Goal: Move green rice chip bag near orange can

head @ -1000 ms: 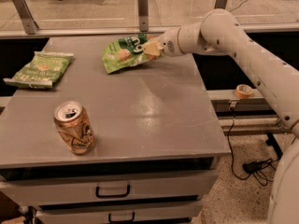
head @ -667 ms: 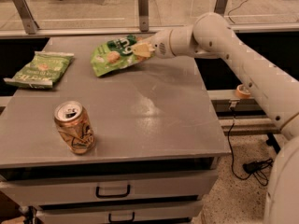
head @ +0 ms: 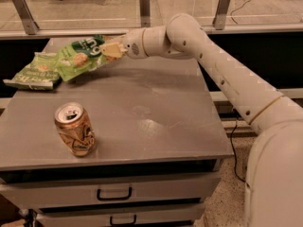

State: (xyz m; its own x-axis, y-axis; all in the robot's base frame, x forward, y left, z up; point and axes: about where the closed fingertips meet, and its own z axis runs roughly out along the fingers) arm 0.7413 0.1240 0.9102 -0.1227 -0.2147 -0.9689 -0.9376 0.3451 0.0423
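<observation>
The robot's gripper needs to release the green rice chip bag on the grey table (head: 99,93) behind the orange can.
The green rice chip bag (head: 81,56) is bright green with a dark band and white letters. It hangs tilted above the back left of the grey table (head: 156,122). My gripper (head: 111,49) is shut on the bag's right end and holds it in the air. The orange can (head: 75,129) stands upright near the table's front left, well below and in front of the bag.
A paler, duller green bag (head: 34,72) lies flat at the table's back left edge, just left of the held bag. Drawers with handles (head: 113,193) sit under the tabletop. A railing with metal posts (head: 144,6) runs behind the table.
My gripper has carried the green rice chip bag to the left, from the table's back middle toward the paler bag. The can has not moved.
</observation>
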